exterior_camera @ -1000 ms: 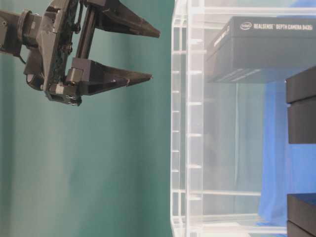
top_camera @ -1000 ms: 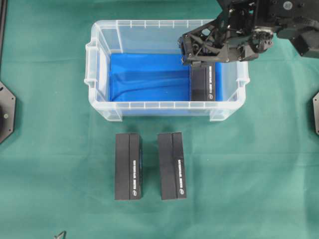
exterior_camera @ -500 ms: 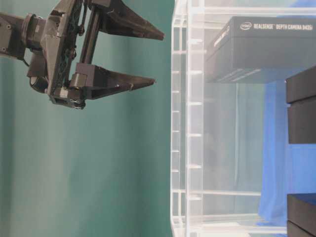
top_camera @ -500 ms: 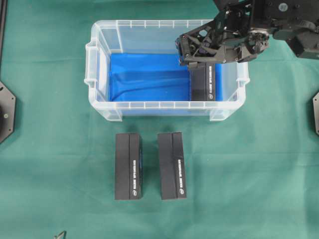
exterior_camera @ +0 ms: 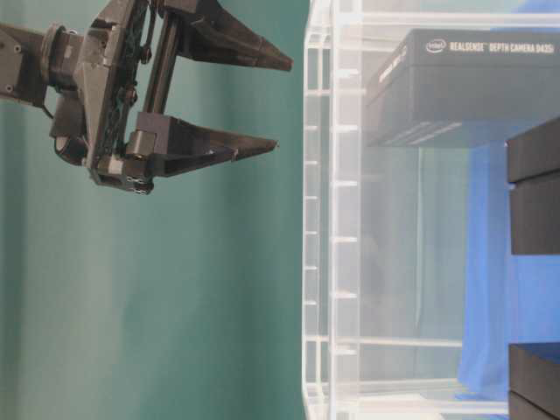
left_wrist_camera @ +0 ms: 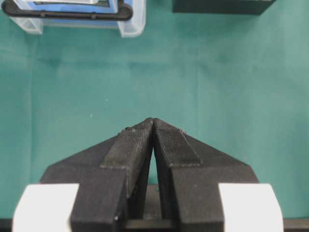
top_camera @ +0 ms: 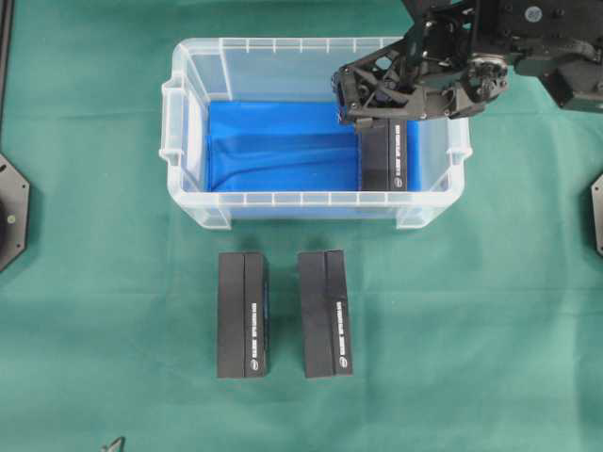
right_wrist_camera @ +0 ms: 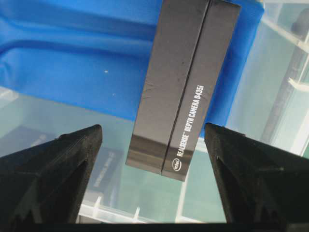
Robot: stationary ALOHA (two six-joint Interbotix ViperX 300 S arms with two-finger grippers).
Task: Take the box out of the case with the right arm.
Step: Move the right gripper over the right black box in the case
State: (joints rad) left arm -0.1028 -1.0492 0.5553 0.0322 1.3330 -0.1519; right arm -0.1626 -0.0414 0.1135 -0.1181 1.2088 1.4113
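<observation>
The black box in the clear case will have my right gripper close across the middle [top_camera: 384, 130] [right_wrist_camera: 185, 84] of it, near where the box's white lettering ends with "D435i".
The clear case [top_camera: 283, 44] with a blue lining holds one black box [top_camera: 384, 155] at its right end. My all-black right gripper [top_camera: 347, 97] is open and hovers above the box's far end. In the table-level view this gripper [exterior_camera: 283, 103] is above the case rim [exterior_camera: 319, 219], apart from the box [exterior_camera: 472, 83]. In the right wrist view the box [right_wrist_camera: 186, 87] lies between and below the spread fingers of my right gripper [right_wrist_camera: 153, 126], untouched. My left gripper [left_wrist_camera: 153, 121] is shut and empty over the green cloth.
Two more black boxes [top_camera: 243, 314] [top_camera: 325, 314] lie side by side on the green cloth in front of the case. The left wrist view shows a case corner [left_wrist_camera: 130, 24] and a box edge [left_wrist_camera: 222, 6] far ahead.
My right gripper has edged slightly closer to the case and stays open. The box and the left gripper have not moved.
</observation>
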